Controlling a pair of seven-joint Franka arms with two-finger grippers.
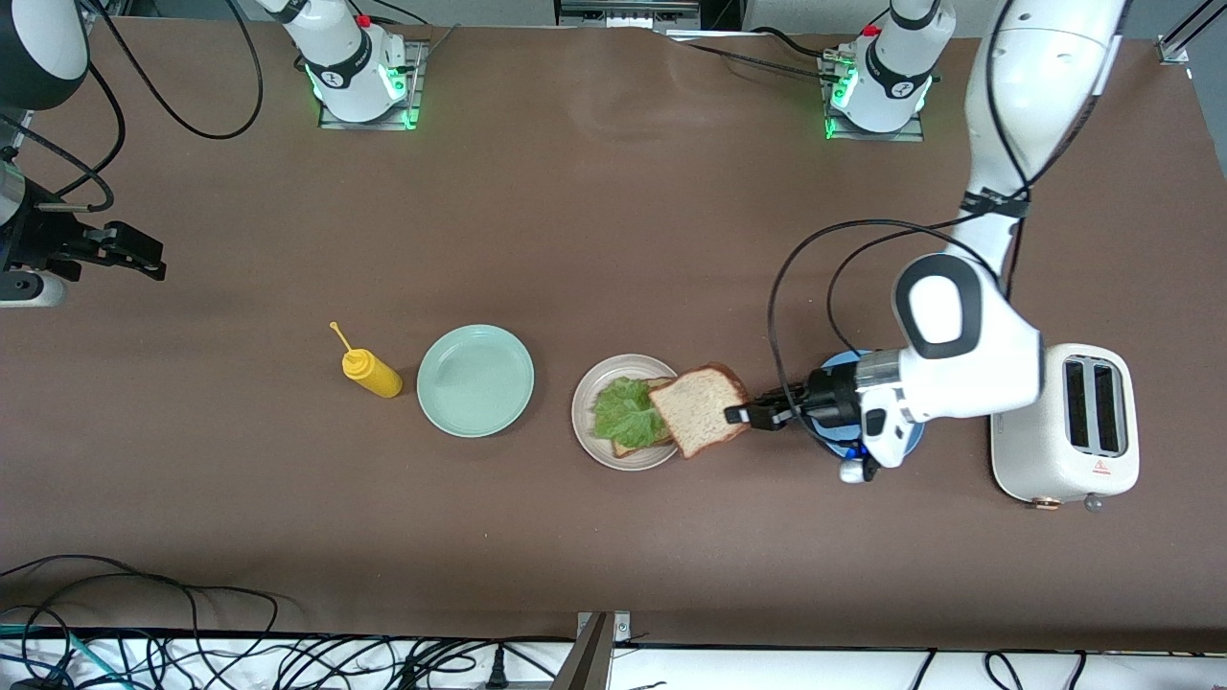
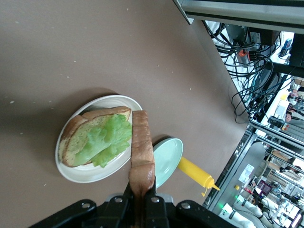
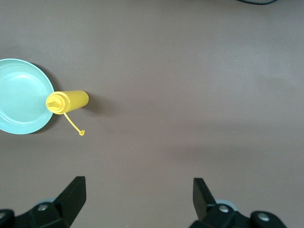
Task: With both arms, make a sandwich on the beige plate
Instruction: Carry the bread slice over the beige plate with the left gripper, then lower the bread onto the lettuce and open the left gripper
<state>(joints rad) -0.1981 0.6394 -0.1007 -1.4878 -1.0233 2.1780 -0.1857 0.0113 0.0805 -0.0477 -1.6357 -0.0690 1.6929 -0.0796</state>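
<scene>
Next, my left gripper releases the second slice of bread on top of the green lettuce leaf (image 1: 643, 410) (image 2: 101, 142).
The beige plate (image 1: 585, 401) holds a slice of brown bread (image 1: 634, 447) topped with a ruffled green lettuce leaf (image 1: 628, 410). My left gripper (image 1: 743, 415) is shut on one edge of a second bread slice (image 1: 705, 410), which hangs over the plate's rim toward the left arm's end. In the left wrist view the held slice (image 2: 141, 152) stands edge-on between the jaws (image 2: 141, 199), above the plate (image 2: 76, 173) and lettuce (image 2: 107, 140). My right gripper (image 1: 144, 257) waits open and empty, up over the table at the right arm's end; its fingers (image 3: 73, 192) stand wide apart.
A mint-green plate (image 1: 475, 380) and a yellow squeeze bottle (image 1: 372, 372) lie beside the beige plate toward the right arm's end. A blue plate (image 1: 842, 361) sits under my left wrist. A white toaster (image 1: 1064, 426) stands at the left arm's end.
</scene>
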